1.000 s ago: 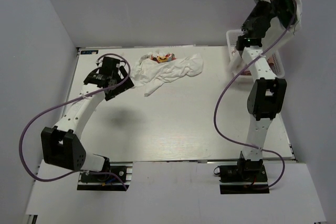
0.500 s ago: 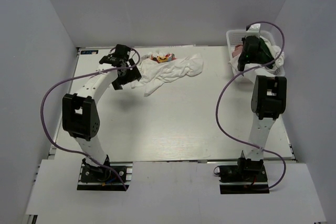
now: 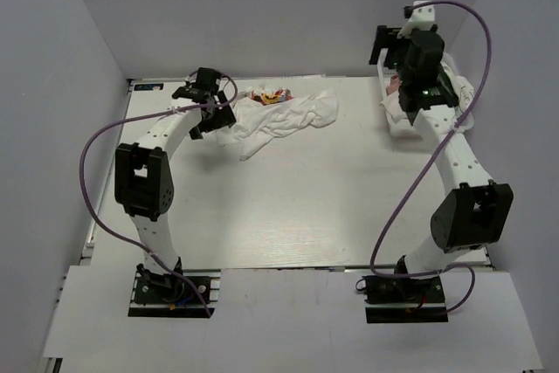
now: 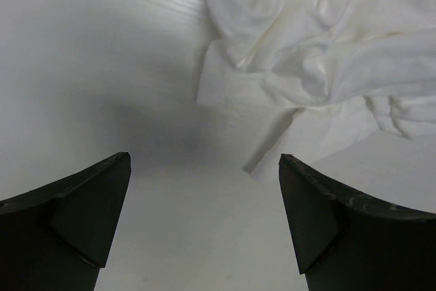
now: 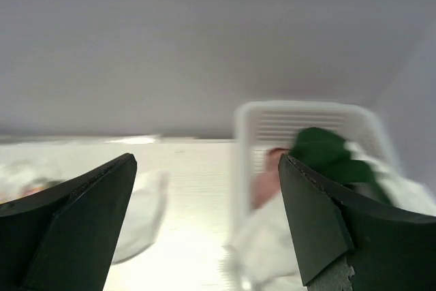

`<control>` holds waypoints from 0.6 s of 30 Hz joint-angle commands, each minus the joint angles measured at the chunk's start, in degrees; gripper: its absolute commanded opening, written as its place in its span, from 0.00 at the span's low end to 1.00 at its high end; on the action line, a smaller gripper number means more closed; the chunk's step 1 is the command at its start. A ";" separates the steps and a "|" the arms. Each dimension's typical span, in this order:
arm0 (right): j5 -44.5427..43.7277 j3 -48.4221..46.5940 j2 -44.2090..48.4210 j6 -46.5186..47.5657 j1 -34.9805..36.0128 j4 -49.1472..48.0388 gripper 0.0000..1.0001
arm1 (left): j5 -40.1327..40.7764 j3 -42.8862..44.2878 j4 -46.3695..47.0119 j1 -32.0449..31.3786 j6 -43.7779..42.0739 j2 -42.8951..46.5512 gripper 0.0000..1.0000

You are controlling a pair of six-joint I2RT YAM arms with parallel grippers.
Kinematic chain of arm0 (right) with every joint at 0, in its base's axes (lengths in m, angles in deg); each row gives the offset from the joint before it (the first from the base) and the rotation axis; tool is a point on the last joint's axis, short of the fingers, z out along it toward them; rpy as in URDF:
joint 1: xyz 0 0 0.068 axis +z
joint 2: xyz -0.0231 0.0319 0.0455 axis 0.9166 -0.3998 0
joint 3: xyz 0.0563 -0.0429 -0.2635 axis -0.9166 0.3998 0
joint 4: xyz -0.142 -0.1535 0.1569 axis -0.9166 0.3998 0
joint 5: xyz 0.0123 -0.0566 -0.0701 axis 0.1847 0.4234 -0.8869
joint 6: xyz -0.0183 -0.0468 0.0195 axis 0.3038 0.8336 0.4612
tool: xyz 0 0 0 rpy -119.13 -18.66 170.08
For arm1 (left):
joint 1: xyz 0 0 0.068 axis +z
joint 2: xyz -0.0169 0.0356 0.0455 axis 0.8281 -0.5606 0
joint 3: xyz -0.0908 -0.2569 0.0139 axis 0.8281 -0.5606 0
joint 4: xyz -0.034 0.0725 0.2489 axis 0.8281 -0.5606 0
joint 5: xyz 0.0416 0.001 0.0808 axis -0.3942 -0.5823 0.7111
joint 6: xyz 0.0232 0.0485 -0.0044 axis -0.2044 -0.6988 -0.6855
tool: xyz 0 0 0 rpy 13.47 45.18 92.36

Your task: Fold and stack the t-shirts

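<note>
Next, my left gripper closes on the bunched edge (image 3: 228, 132) (image 4: 228, 54) of the white t-shirt, at the end that is farthest from the basket.
A crumpled white t-shirt (image 3: 288, 115) with a multicoloured graphic (image 3: 271, 95) lies at the back of the table. My left gripper (image 3: 214, 107) hovers low at its left edge, open and empty. In the left wrist view that gripper (image 4: 204, 159) has only bare table between its fingers, and the t-shirt (image 4: 320, 52) lies ahead to the right. My right gripper (image 3: 389, 45) is raised over the basket's left rim, open and empty (image 5: 208, 159). The basket (image 5: 306, 110) holds a dark green shirt (image 5: 323, 151), a pink one (image 5: 266, 182) and a white one (image 5: 272, 250) draped over its left wall.
The white lattice basket (image 3: 403, 131) stands at the table's back right corner, close to the walls. Purple cables loop off both arms. White table (image 3: 288, 207) stretches between the arms and the shirt.
My right gripper held the green and white shirts high, lowered them into the basket, opened and rose empty. My left arm swung in to the white t-shirt's left edge.
</note>
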 commanded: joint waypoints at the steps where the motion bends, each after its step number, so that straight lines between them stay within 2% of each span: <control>1: 6.16 5.25 0.31 -4.85 4.30 3.97 0.90 | 0.26 4.35 4.15 0.81 -3.07 -2.89 1.00; 6: 10.82 0.80 -7.15 -7.49 8.87 9.40 0.90 | -0.53 13.04 3.37 1.34 -4.75 -10.72 1.00; 10: 16.70 -1.41 -15.32 -6.44 11.51 10.74 0.90 | 0.96 15.44 4.32 1.86 -5.27 -15.12 1.00; 13: 17.59 -6.15 -21.91 -5.65 12.92 14.85 0.90 | -1.32 15.97 6.44 1.87 -6.59 -17.50 0.91; 14: 17.68 -9.21 -23.15 -5.73 13.09 15.39 0.90 | -1.85 15.97 7.83 1.87 -6.60 -18.11 0.86; 16: 18.29 -10.20 -27.37 -5.65 13.71 15.84 0.90 | -3.51 16.58 7.85 1.87 -7.73 -19.17 0.65; 17: 18.99 -11.94 -29.20 -5.73 13.89 16.01 0.90 | -3.52 17.98 7.85 1.87 -7.74 -19.96 0.50; 18: 18.91 -12.66 -31.22 -5.39 14.41 16.01 0.90 | -4.04 17.99 7.85 1.87 -7.74 -19.96 0.26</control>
